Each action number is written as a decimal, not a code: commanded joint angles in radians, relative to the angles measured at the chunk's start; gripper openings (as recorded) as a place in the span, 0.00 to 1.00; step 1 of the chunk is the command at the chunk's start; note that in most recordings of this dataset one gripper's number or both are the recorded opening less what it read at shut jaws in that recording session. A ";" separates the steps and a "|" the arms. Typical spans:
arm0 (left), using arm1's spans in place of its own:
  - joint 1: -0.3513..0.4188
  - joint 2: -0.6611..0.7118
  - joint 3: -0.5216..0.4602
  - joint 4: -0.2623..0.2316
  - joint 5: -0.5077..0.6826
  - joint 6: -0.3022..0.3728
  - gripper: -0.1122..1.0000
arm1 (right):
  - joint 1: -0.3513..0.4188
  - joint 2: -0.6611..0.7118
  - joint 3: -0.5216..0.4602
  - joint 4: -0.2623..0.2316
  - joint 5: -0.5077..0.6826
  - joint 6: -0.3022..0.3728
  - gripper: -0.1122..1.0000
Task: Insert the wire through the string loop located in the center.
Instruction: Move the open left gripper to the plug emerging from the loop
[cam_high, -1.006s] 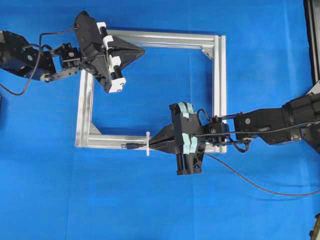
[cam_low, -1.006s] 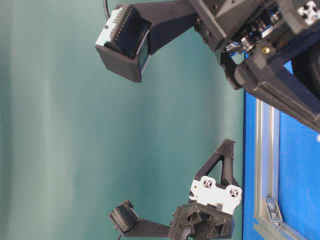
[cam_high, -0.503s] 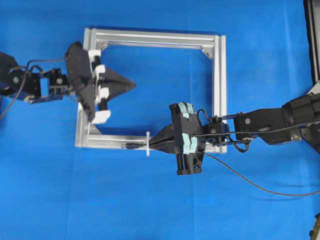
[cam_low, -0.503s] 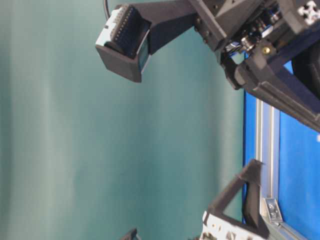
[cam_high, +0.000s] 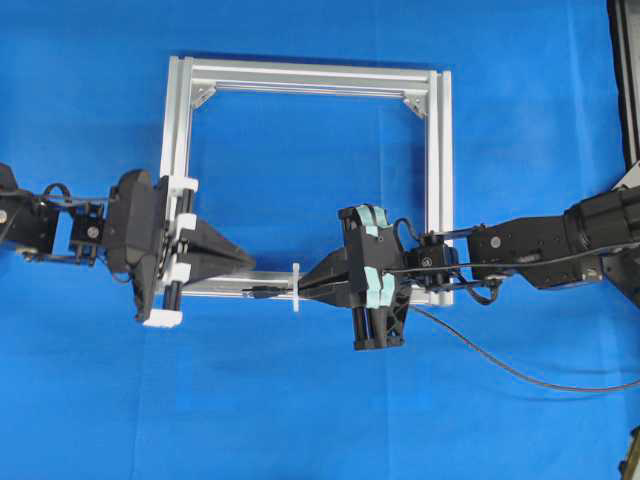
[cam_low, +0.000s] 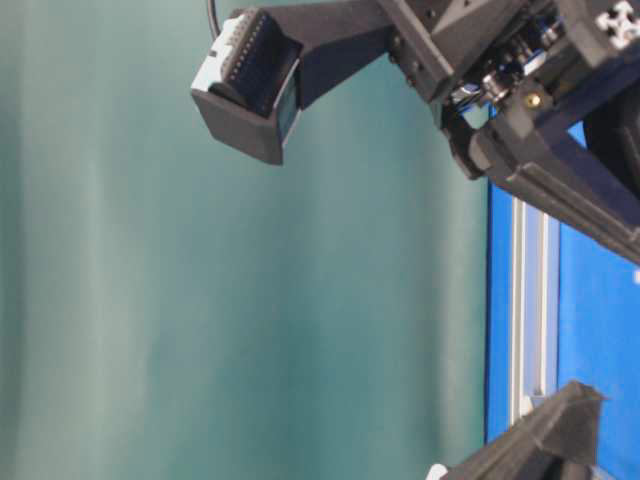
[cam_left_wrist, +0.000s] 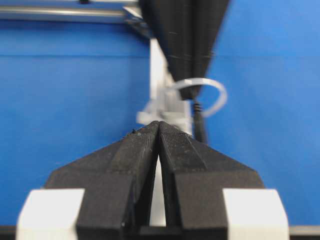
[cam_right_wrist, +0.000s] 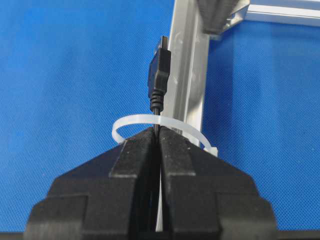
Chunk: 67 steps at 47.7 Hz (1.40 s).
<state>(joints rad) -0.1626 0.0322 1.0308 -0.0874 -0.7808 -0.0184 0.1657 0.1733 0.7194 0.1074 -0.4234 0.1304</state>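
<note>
Left fingers sit shut beside the plug poking through the loop; they should open wide, move in toward the plug, and close around the plug's end (cam_high: 258, 292).
The wire (cam_high: 500, 365) runs from the right into my right gripper (cam_high: 306, 288), which is shut on it just behind the plug. The plug (cam_high: 262, 292) has passed through the white string loop (cam_high: 296, 287) and points left along the frame's near rail. In the right wrist view the plug (cam_right_wrist: 160, 75) sticks out past the loop (cam_right_wrist: 130, 121) beyond my closed tips (cam_right_wrist: 159, 131). My left gripper (cam_high: 250, 266) is shut and empty, its tips a little short of the plug. In the left wrist view its tips (cam_left_wrist: 159, 123) face the loop (cam_left_wrist: 215, 95) and plug (cam_left_wrist: 200, 122).
The silver aluminium frame (cam_high: 310, 75) lies on the blue mat, and the loop stands on its near rail. The frame's rail also shows in the table-level view (cam_low: 530, 300), with one left finger (cam_low: 545, 450) low at the right.
My left gripper has swung down from the frame's upper left corner to the near rail, ending with its tips facing the plug. The right gripper and the wire have not moved.
</note>
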 joint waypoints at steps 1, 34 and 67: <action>-0.018 -0.023 -0.006 0.003 -0.003 0.000 0.10 | -0.002 -0.014 -0.014 -0.002 -0.005 -0.002 0.07; -0.029 -0.020 -0.014 0.003 -0.003 0.002 0.10 | -0.002 -0.014 -0.014 -0.002 -0.005 -0.002 0.07; -0.032 -0.014 -0.032 0.003 0.044 0.000 0.91 | -0.002 -0.015 -0.011 -0.002 -0.005 -0.002 0.07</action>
<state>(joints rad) -0.1902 0.0322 1.0201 -0.0874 -0.7409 -0.0184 0.1657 0.1733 0.7194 0.1058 -0.4234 0.1304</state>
